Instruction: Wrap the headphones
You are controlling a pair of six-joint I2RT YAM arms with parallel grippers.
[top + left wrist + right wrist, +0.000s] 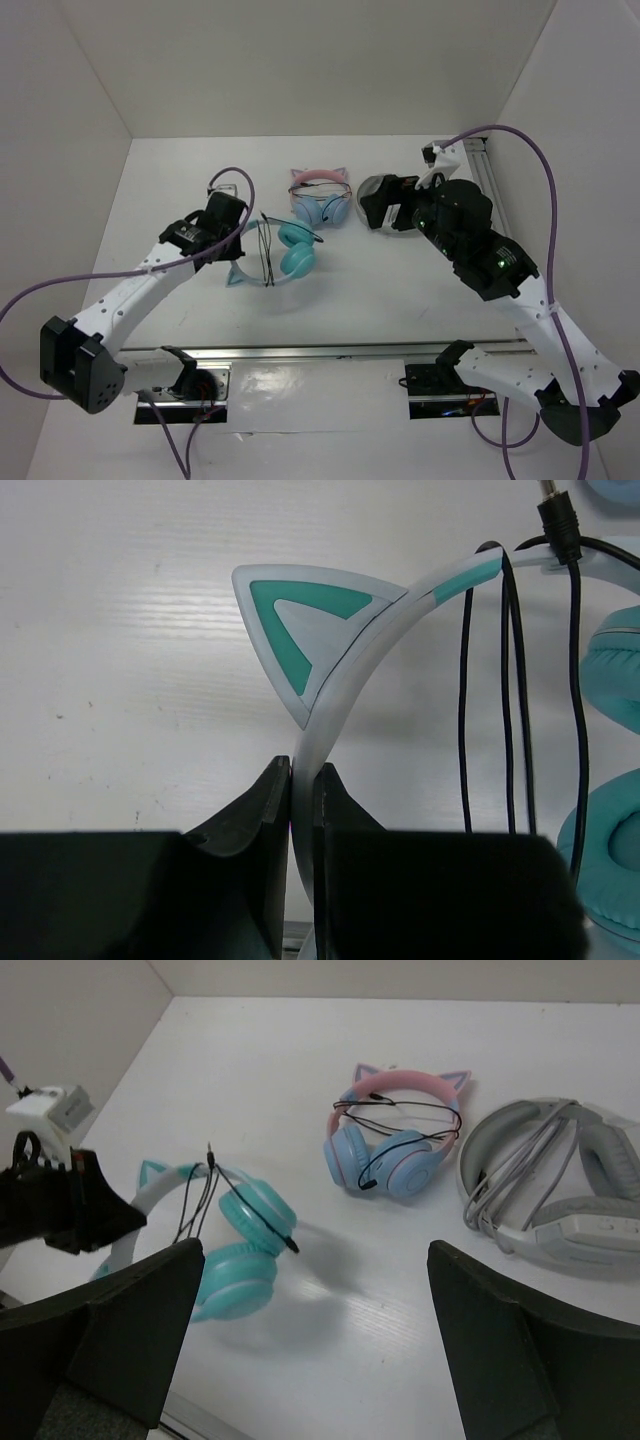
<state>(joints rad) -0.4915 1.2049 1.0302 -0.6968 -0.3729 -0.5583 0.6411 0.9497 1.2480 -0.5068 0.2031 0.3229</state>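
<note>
The robot's left gripper will release the teal headphones, now at the table's middle, on the table (236, 200) next to the pink-banded pair, closer to the back wall.
The teal headphones (293, 250) are held up above the table, pale headband with cat ears to the left, thin dark cable (266, 250) looped over the band. My left gripper (232, 232) is shut on the headband (340, 690), just below a teal cat ear (305, 630); cable strands (515, 680) hang across the band and a plug (557, 520) points up. In the right wrist view the headphones (235, 1245) are at left with a plug end (290, 1245) loose over the cups. My right gripper (390, 205) is open and empty, high above the table at the right.
A pink-banded cat-ear pair with light blue cups (322, 200) (395, 1140) lies behind the teal pair. A grey-white pair (385, 195) (560, 1185) with wound cable lies to its right. White walls stand left, back and right; a metal rail (330, 352) runs along the near edge.
</note>
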